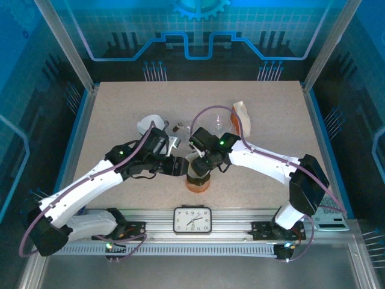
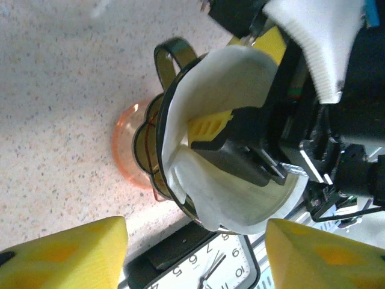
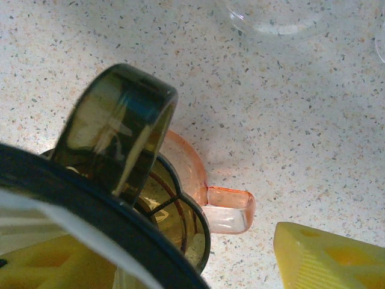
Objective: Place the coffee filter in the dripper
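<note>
I need to use my left gripper to pinch filter and rim together (image 2: 197, 213) before my right gripper's finger withdraws, as the coffee filter's edge bunches over the dripper's rim beside that finger.
The smoky dark dripper (image 1: 198, 176) stands on an orange cup (image 1: 198, 185) near the table's front middle. In the left wrist view the white coffee filter (image 2: 231, 78) lies inside the dripper (image 2: 171, 60), its edge buckled inward. One yellow finger (image 2: 209, 125) of my right gripper (image 1: 200, 161) reaches down inside the filter. In the right wrist view that gripper (image 3: 192, 265) straddles the dripper's wall (image 3: 120, 120), open, its outer finger (image 3: 331, 259) clear of the cup's handle (image 3: 227, 209). My left gripper (image 2: 195, 256) hangs open just left of the dripper, holding nothing.
A white clock (image 1: 192, 220) lies at the front edge right below the dripper, in front of the left gripper (image 2: 225, 265). A clear glass vessel (image 1: 219, 124) and a pale stack (image 1: 242, 115) stand behind; a white object (image 1: 147, 125) lies back left.
</note>
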Controlling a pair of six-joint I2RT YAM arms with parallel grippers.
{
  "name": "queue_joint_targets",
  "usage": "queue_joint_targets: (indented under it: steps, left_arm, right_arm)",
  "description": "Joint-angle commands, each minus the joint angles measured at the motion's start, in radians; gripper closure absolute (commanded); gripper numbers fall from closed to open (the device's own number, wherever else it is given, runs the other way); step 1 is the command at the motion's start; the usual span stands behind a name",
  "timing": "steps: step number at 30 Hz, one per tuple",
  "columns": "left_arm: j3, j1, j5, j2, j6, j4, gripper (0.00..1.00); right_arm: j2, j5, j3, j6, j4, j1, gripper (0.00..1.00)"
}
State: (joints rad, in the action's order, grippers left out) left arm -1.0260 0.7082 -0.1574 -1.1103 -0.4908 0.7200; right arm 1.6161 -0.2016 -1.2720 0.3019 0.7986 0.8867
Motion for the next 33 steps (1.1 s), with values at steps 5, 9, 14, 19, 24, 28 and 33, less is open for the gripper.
queue_joint_targets:
  steps: [5, 9, 14, 19, 24, 28, 33]
  left_arm:
    - [0.045, -0.051, -0.069, -0.021, -0.026, -0.092, 0.35]
    - [0.057, -0.061, -0.082, -0.051, -0.034, -0.127, 0.36]
    - [0.046, -0.067, -0.081, -0.091, -0.038, -0.129, 0.47]
    - [0.033, -0.07, -0.054, -0.119, -0.028, -0.098, 0.52]
    - [0.032, -0.069, -0.052, -0.132, -0.022, -0.085, 0.66]
    - [0.038, -0.069, -0.058, -0.131, -0.02, -0.085, 0.75]
    - [0.035, -0.07, -0.062, -0.128, -0.02, -0.079, 0.75]
  right_arm:
    - [0.019, -0.021, 0.007, 0.023, 0.012, 0.011, 0.31]
    - [0.019, -0.022, 0.007, 0.026, 0.011, 0.012, 0.31]
    - [0.017, -0.025, 0.01, 0.031, 0.014, 0.012, 0.31]
    - [0.011, -0.027, 0.017, 0.032, 0.013, 0.012, 0.31]
    - [0.011, -0.03, 0.019, 0.033, 0.013, 0.012, 0.31]
    - [0.013, -0.032, 0.017, 0.033, 0.012, 0.012, 0.31]
    - [0.014, -0.032, 0.016, 0.034, 0.013, 0.012, 0.31]
